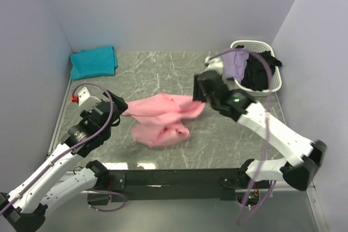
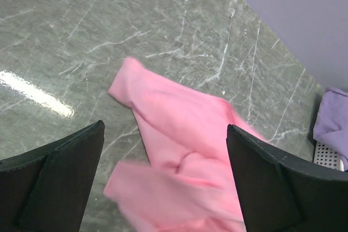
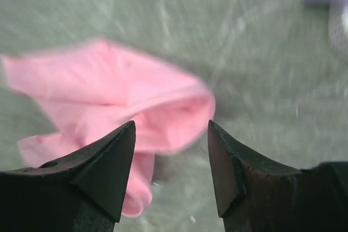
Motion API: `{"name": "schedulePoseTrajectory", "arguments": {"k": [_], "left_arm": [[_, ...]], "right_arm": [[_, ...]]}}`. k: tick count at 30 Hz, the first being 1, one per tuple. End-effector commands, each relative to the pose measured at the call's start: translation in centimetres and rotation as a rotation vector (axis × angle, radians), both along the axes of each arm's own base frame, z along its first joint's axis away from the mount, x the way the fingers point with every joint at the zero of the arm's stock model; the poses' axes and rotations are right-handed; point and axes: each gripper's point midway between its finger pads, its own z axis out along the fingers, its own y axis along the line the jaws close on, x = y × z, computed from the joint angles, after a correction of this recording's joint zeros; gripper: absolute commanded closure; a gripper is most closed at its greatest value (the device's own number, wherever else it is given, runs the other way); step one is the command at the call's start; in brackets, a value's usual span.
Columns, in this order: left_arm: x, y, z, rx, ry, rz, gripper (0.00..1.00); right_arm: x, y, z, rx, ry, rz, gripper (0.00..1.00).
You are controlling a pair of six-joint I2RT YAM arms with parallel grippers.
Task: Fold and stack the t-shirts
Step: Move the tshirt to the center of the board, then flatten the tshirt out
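I need to next close my right gripper on the near-side loose end (image 1: 184, 133) (image 3: 141, 195) of the light pink t-shirt, which is the bunch closest to the front edge of the table.
A light pink t-shirt (image 1: 162, 119) lies crumpled on the grey marble table; it also shows in the left wrist view (image 2: 185, 150) and, blurred, in the right wrist view (image 3: 125, 93). My left gripper (image 1: 120, 107) is open at the shirt's left edge, its fingers (image 2: 60, 183) wide apart above the cloth. My right gripper (image 1: 200, 95) is open at the shirt's right end, its fingers (image 3: 109, 167) apart with nothing between them. A folded teal t-shirt (image 1: 93, 62) lies at the back left. Lavender (image 1: 236, 64) and black (image 1: 260, 71) shirts sit in a basket.
A white laundry basket (image 1: 274, 86) stands at the back right, next to the right arm. Grey walls close in the left, back and right sides. A small white camera with a red part (image 1: 81, 96) sits on the left arm.
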Motion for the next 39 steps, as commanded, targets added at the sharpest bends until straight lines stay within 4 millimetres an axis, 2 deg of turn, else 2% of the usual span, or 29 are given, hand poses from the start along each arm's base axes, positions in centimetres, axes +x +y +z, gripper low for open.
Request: {"name": "schedulePoseTrajectory", "arguments": {"k": [1, 2, 4, 8, 9, 10, 11, 12, 13, 14, 16, 17, 19, 20, 22, 24, 30, 35, 39], "left_arm": [[0.7, -0.1, 1.0, 0.003, -0.026, 0.010, 0.01], [0.8, -0.2, 1.0, 0.006, -0.025, 0.008, 0.01], [1.1, -0.5, 0.6, 0.019, -0.010, 0.000, 0.01], [1.8, -2.1, 0.3, 0.041, 0.000, -0.083, 0.01], [2.2, -3.4, 0.9, 0.016, -0.023, -0.138, 0.01], [2.4, -4.3, 0.2, 0.063, -0.010, -0.207, 0.01], [2.8, -5.2, 0.3, 0.067, -0.021, -0.255, 0.01], [2.9, -7.0, 0.5, 0.044, -0.029, -0.339, 0.01], [3.3, -8.0, -0.3, 0.081, -0.008, -0.398, 0.01], [3.5, -9.1, -0.7, 0.089, 0.000, -0.448, 0.01], [3.9, -10.9, -2.6, 0.096, 0.071, -0.520, 0.01], [4.2, -11.4, -3.2, 0.100, 0.091, -0.536, 0.01], [5.0, -12.4, -4.3, 0.118, 0.128, -0.560, 0.01], [5.3, -12.7, -4.6, 0.120, 0.134, -0.565, 0.01], [6.2, -13.5, -5.0, 0.124, 0.149, -0.579, 0.00], [6.9, -14.1, -4.9, 0.124, 0.144, -0.580, 0.01], [9.7, -15.9, -6.3, 0.147, 0.189, -0.615, 0.00], [11.9, -16.9, -8.0, 0.170, 0.231, -0.643, 0.01], [13.2, -17.6, -9.2, 0.164, 0.242, -0.679, 0.00]], "right_arm": [[-2.1, -3.0, -7.0, -0.093, 0.145, -0.120, 0.37], [-2.4, -3.4, -7.4, -0.091, 0.146, -0.137, 0.37], [-2.7, -4.0, -6.7, -0.072, 0.130, -0.156, 0.37], [-3.0, -2.4, -5.8, -0.014, 0.136, -0.087, 0.36], [-3.4, -1.5, -6.3, 0.010, 0.171, -0.047, 0.36], [-3.4, -0.6, -6.3, 0.037, 0.176, -0.019, 0.36], [-3.7, -0.1, -7.2, 0.053, 0.198, -0.001, 0.35], [-4.1, 0.6, -7.5, 0.086, 0.211, 0.024, 0.35], [-4.4, 1.9, -7.7, 0.144, 0.221, 0.071, 0.35], [-5.1, 2.3, -9.3, 0.164, 0.257, 0.082, 0.35], [-5.8, 3.3, -9.6, 0.238, 0.269, 0.122, 0.35], [-6.6, 3.2, -11.1, 0.250, 0.304, 0.117, 0.35], [-7.4, 3.9, -11.4, 0.304, 0.306, 0.148, 0.35], [-8.5, 4.2, -12.8, 0.319, 0.347, 0.160, 0.35], [-9.2, 4.9, -13.2, 0.355, 0.355, 0.185, 0.35], [-10.3, 5.4, -14.6, 0.358, 0.393, 0.198, 0.35], [-11.9, 7.2, -16.8, 0.315, 0.446, 0.230, 0.35], [-11.4, 7.9, -18.0, 0.272, 0.451, 0.224, 0.35], [-10.6, 7.5, -19.5, 0.201, 0.458, 0.183, 0.35]]}}
